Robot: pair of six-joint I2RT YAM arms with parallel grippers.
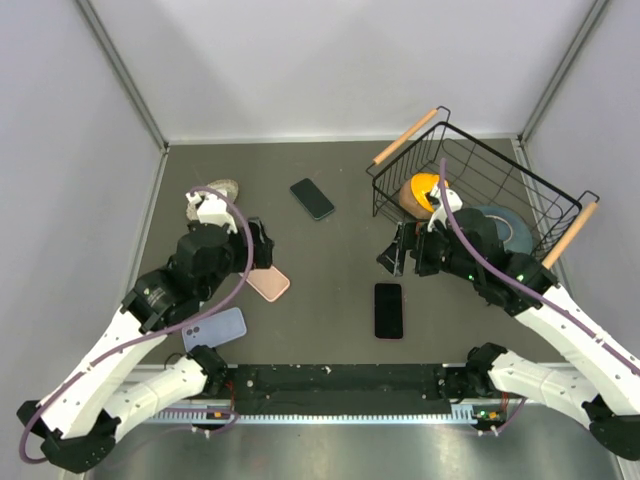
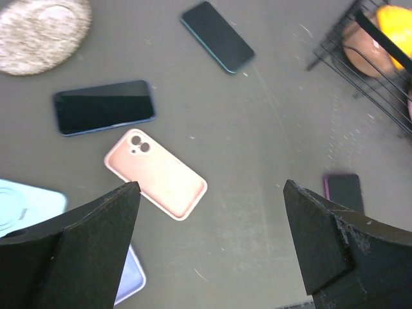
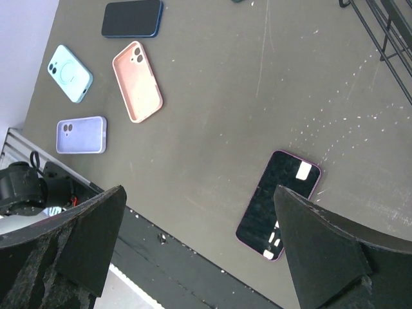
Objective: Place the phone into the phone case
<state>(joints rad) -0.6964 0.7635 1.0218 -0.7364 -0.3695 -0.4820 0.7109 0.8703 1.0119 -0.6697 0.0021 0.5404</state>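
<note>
I need to next close my left gripper on the long edge [image 1: 249, 281] [image 2: 125, 177] of the pink case that faces the lavender case, toward the end that has the camera holes.
Three phones lie on the dark table: a black one with a purple edge [image 1: 388, 310] [image 3: 278, 204], a dark one with a teal edge [image 1: 312, 198] [image 2: 217, 37], and a blue-edged one [image 2: 103, 107] [image 3: 132, 18]. Three empty cases lie at the left: pink [image 1: 268, 283] [image 2: 156, 174] [image 3: 137, 81], lavender [image 1: 214, 329] [image 3: 81, 135], and mint [image 2: 26, 203] [image 3: 70, 73]. My left gripper [image 1: 262, 245] [image 2: 211, 187] is open and empty above the table at the far end of the pink case. My right gripper [image 1: 395, 252] [image 3: 199, 190] is open and empty, hovering above and just behind the purple-edged phone.
A black wire basket [image 1: 470, 180] with wooden handles stands at the back right, holding an orange object [image 1: 425, 190] and a round blue-grey plate [image 1: 500, 228]. A woven round coaster [image 2: 42, 26] lies at the back left. A black rail [image 1: 340, 380] runs along the near edge.
</note>
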